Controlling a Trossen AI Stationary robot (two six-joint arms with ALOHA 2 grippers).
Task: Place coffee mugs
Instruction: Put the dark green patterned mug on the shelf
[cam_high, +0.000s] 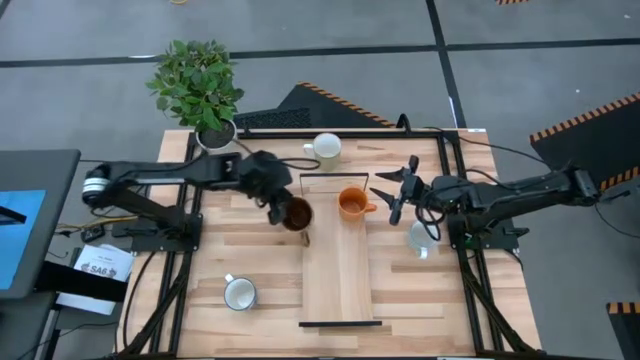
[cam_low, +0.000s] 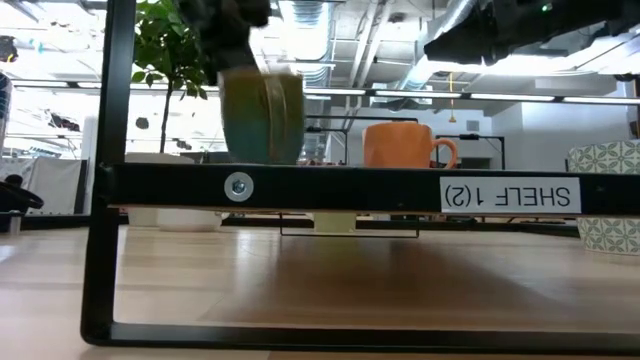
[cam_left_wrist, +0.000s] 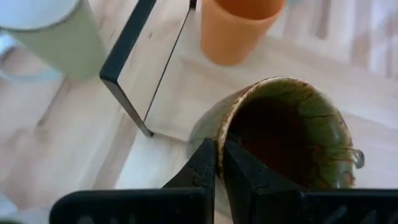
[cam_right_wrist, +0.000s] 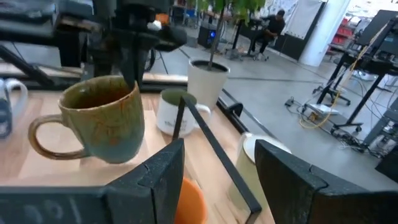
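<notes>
The robot's left gripper needs to release the olive green mug, now at the shelf board's edge, on the shelf board (cam_high: 321, 206) (cam_left_wrist: 210, 112) next to the orange mug.
My left gripper (cam_high: 272, 200) is shut on the olive green mug (cam_high: 297, 213), brown inside, at the left edge of the wooden shelf board (cam_high: 340, 270). The orange mug (cam_high: 352, 203) stands upright on that board just right of it. My right gripper (cam_high: 393, 195) is open and hovers beside the orange mug's handle, touching nothing; in the right wrist view its fingers (cam_right_wrist: 168, 177) frame the orange mug (cam_right_wrist: 189, 199). One white mug (cam_high: 325, 148) stands by the far edge, another (cam_high: 240, 293) near left. A pale mug (cam_high: 422, 238) sits under the right arm. My left gripper (cam_left_wrist: 219, 149) pinches the olive green mug's rim (cam_left_wrist: 222, 127), one finger inside the cup and one outside. The fingers come from above, slanting from the table's left. The mug (cam_right_wrist: 99, 118) hangs below them nearly upright and seems lifted off the board, its handle (cam_right_wrist: 46, 134) free.
A black metal frame (cam_high: 340, 323) bounds the shelf board; its near bar (cam_low: 340, 190) crosses the low view. A potted plant in a white pot (cam_high: 215, 133) stands at the far left corner. Bare wood lies along the board's near half and the near right of the table.
</notes>
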